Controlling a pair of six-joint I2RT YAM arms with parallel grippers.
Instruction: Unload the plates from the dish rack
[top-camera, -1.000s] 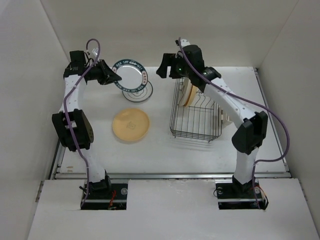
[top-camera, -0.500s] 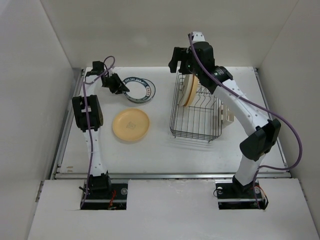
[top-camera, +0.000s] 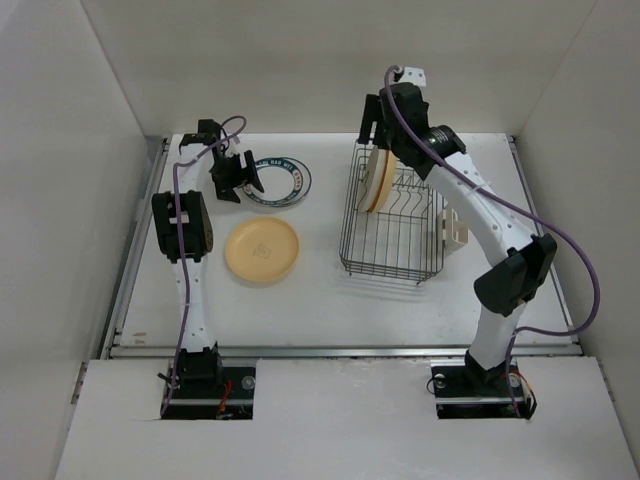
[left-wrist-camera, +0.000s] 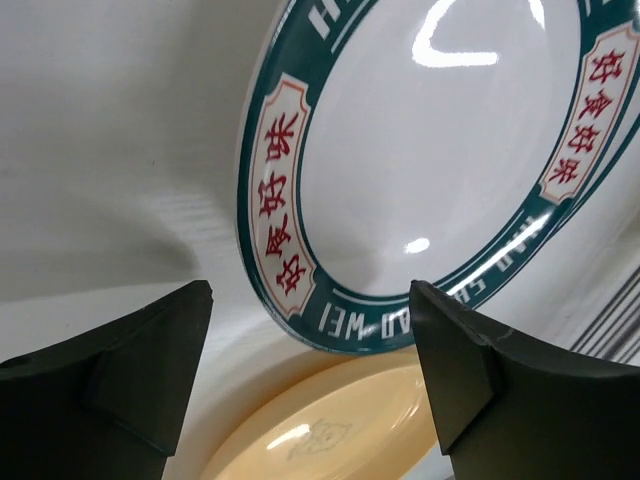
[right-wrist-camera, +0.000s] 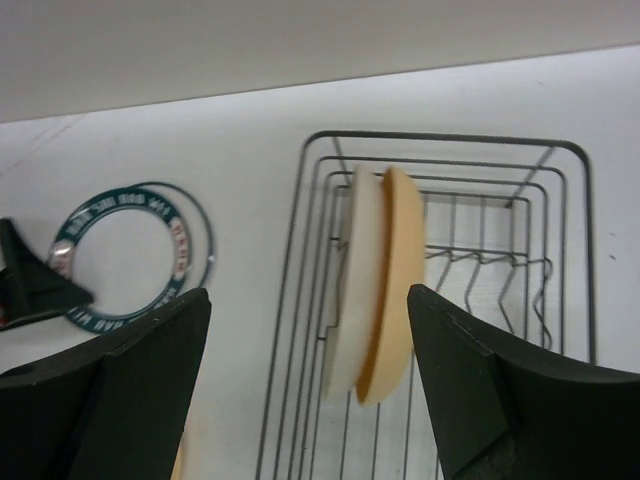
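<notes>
I need to close my right gripper on the upper edge (top-camera: 386, 179) (right-wrist-camera: 397, 297) of the yellow-orange plate that stands in the dish rack next to the cream plate.
The black wire dish rack (top-camera: 393, 222) stands right of centre with two plates upright at its far end, a cream one (right-wrist-camera: 357, 275) and a yellow-orange one (right-wrist-camera: 393, 280). My right gripper (top-camera: 372, 130) hovers open above and behind them, touching neither (right-wrist-camera: 308, 295). A white plate with a teal rim band (top-camera: 280, 180) lies stacked on another plate at the back left. My left gripper (top-camera: 238, 188) is open at its left edge, holding nothing (left-wrist-camera: 310, 300). Another yellow-orange plate (top-camera: 262, 250) lies flat in front of it.
A small beige holder (top-camera: 455, 235) hangs on the rack's right side. White walls close in the table at the back and on both sides. The left arm's elbow (top-camera: 182, 225) stands close to the left wall.
The left gripper lowered the teal-banded plate onto another plate and opened, letting it go. The right gripper shifted right and back over the rack, still open.
</notes>
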